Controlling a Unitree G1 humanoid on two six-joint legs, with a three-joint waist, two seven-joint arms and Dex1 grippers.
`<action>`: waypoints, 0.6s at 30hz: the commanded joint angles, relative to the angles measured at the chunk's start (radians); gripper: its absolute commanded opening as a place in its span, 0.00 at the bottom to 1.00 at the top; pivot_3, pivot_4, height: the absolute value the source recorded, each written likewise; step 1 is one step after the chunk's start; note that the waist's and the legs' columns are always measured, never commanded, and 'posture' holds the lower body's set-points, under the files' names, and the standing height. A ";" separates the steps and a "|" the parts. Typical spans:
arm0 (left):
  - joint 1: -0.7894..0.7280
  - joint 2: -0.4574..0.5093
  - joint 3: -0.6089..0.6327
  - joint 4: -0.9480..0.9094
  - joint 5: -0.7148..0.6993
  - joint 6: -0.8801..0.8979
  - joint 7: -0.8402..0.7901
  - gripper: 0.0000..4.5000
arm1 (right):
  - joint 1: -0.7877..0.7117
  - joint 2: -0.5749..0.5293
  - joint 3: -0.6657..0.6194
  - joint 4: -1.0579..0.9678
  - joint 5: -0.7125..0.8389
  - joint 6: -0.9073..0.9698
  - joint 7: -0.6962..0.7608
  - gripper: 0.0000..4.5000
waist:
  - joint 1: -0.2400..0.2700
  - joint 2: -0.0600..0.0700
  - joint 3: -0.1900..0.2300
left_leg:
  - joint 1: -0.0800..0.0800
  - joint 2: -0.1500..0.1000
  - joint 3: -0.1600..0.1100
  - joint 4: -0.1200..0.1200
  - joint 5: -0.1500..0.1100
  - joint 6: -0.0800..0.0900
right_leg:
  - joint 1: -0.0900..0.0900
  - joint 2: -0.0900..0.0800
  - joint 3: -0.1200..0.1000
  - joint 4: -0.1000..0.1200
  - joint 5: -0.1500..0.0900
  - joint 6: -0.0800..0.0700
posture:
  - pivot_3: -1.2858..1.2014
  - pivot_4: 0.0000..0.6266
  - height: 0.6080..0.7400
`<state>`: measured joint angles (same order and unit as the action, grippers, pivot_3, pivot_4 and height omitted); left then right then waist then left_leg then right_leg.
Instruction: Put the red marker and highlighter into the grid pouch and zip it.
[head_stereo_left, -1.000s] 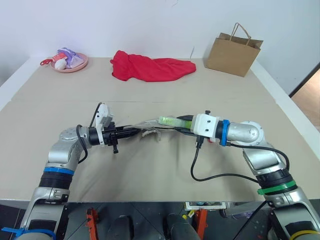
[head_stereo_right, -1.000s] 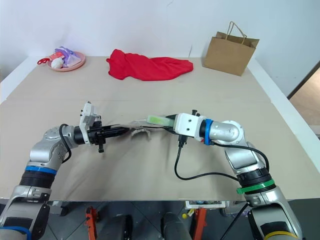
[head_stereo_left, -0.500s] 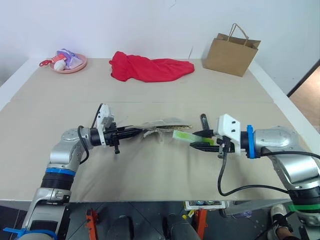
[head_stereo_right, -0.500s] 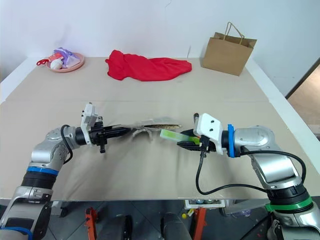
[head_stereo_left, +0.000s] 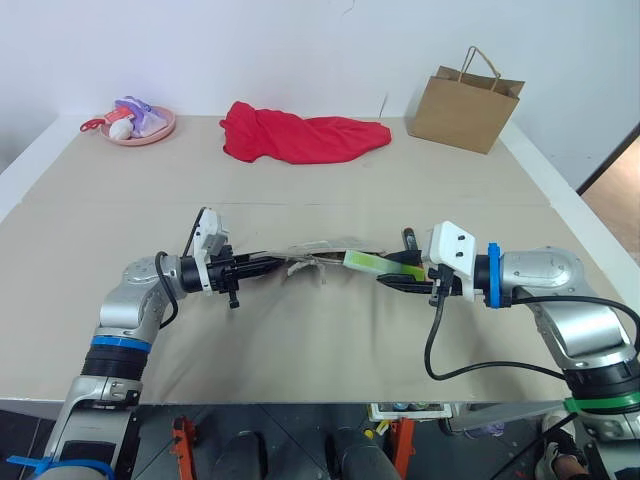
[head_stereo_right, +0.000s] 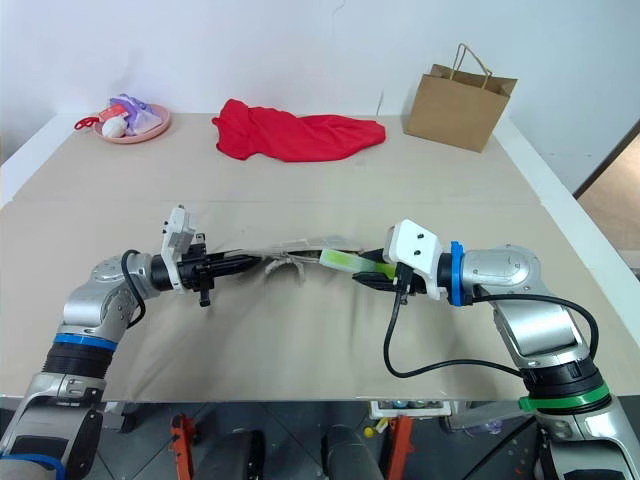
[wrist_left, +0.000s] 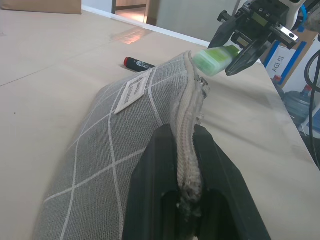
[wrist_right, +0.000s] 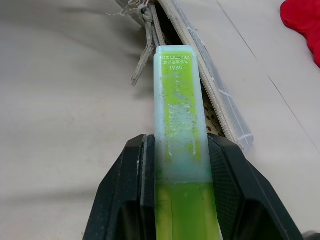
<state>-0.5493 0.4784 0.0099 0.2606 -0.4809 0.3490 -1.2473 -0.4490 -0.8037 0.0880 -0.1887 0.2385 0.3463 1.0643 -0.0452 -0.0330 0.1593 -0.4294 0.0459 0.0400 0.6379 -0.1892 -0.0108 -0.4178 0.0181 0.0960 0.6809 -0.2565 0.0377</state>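
Observation:
Next, my right gripper releases the highlighter inside the parted zipper of the grid pouch (head_stereo_left: 352, 239) (wrist_right: 206, 95).
The grid pouch (head_stereo_left: 320, 250) lies mid-table, grey with white lines and a white label (wrist_left: 131, 90). My left gripper (head_stereo_left: 268, 264) is shut on its zipper edge (wrist_left: 186, 125) at the left end. My right gripper (head_stereo_left: 396, 276) is shut on the lime-green highlighter (head_stereo_left: 366, 262), pale cap end forward. In the right wrist view the highlighter (wrist_right: 178, 100) points at the pouch's parted zipper (wrist_right: 210, 95), with the cord pull (wrist_right: 142, 55) lying beside it. The red marker (wrist_left: 140, 63) lies on the table beyond the pouch, near my right gripper (wrist_left: 240, 50).
A red cloth (head_stereo_left: 300, 135) is heaped at the back centre. A brown paper bag (head_stereo_left: 465, 100) stands at the back right. A pink plate (head_stereo_left: 160, 132) with small toys sits at the back left. The table's front edge runs close below both arms.
My right gripper drew the highlighter away from the pouch to the right and rolled its wrist, then edged back toward the pouch's open end. The left gripper kept still.

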 joint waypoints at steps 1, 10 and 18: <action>-0.001 -0.001 0.011 -0.038 -0.015 -0.006 0.000 0.00 | -0.034 0.007 0.017 0.007 -0.025 -0.036 0.000 0.24 | 0.000 0.000 0.000 | 0.000 0.000 0.000 0.000 0.000 0.000 | 0.000 0.000 0.000 0.000 0.000 0.000 | 0.52 0.24 1.00; 0.016 -0.009 -0.001 -0.065 -0.019 0.001 -0.005 0.00 | -0.135 0.077 0.091 0.133 -0.109 -0.119 -0.013 0.24 | 0.000 0.000 0.000 | 0.000 0.000 0.000 0.000 0.000 0.000 | 0.000 0.000 0.000 0.000 0.000 0.000 | 0.52 0.24 1.00; 0.028 -0.019 -0.022 -0.077 -0.010 -0.008 -0.016 0.00 | -0.201 0.165 0.181 0.191 -0.217 -0.226 -0.040 0.24 | -0.001 0.000 0.000 | 0.000 0.000 0.001 0.000 0.000 0.000 | -0.001 0.000 0.000 0.000 0.001 -0.001 | 0.52 0.24 1.00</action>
<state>-0.5190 0.4585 -0.0110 0.2251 -0.4811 0.3522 -1.2525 -0.6180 -0.6511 0.2544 0.0092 0.0454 0.1647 1.0385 -0.0460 -0.0329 0.1593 -0.4299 0.0461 0.0404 0.6377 -0.1893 -0.0109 -0.4186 0.0184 0.0962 0.6809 -0.2559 0.0366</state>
